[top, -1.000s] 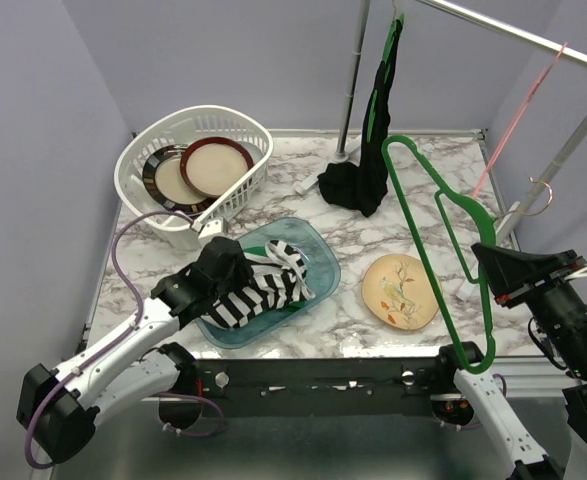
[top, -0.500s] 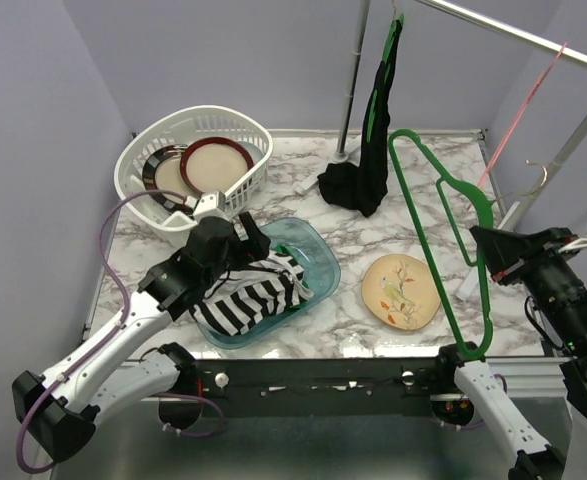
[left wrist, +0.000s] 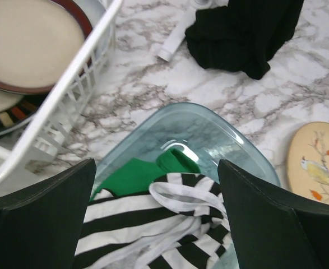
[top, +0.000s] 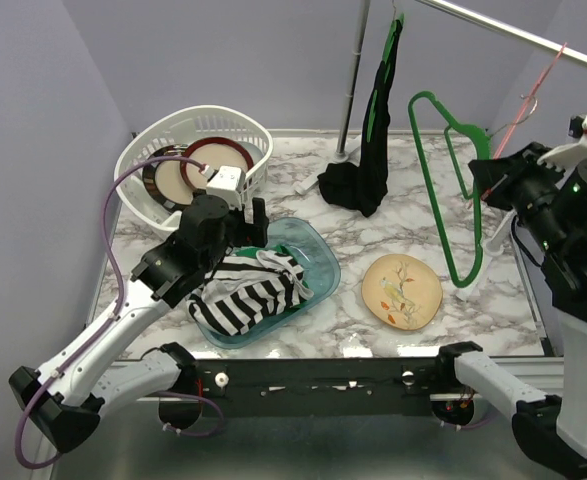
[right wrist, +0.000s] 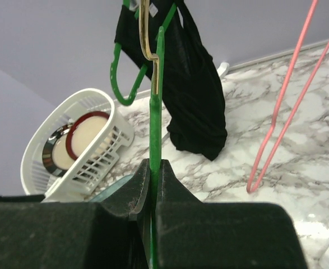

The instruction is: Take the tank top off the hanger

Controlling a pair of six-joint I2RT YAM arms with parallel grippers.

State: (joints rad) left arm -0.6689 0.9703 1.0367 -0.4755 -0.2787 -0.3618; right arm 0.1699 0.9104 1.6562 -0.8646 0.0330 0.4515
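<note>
Next, my right gripper lets go of the green hanger on the rail [top: 461, 112], between the black garment and the pink hanger.
The black-and-white striped tank top [top: 248, 295] lies crumpled in the teal tray [top: 318, 250], off the hanger; it fills the bottom of the left wrist view [left wrist: 153, 224], over a green cloth [left wrist: 133, 175]. My left gripper [top: 238, 228] hovers just above it, open and empty [left wrist: 156, 168]. My right gripper [top: 488, 185] is shut on the bare green hanger [top: 443, 200] and holds it upright, high at the right, near the rail [top: 513, 35]. In the right wrist view the gripper [right wrist: 156, 168] pinches the hanger's rod [right wrist: 156, 112].
A black garment [top: 371, 130] hangs on another green hanger from the rail, its hem on the table. A pink hanger [top: 533, 95] hangs at the right. A white basket [top: 188, 130] with plates stands back left. A yellow bird plate [top: 401, 290] lies right of the tray.
My right arm has lifted the green hanger up and back toward the rail. My left gripper has risen off the tank top and drawn back a little; the top stays in the tray.
</note>
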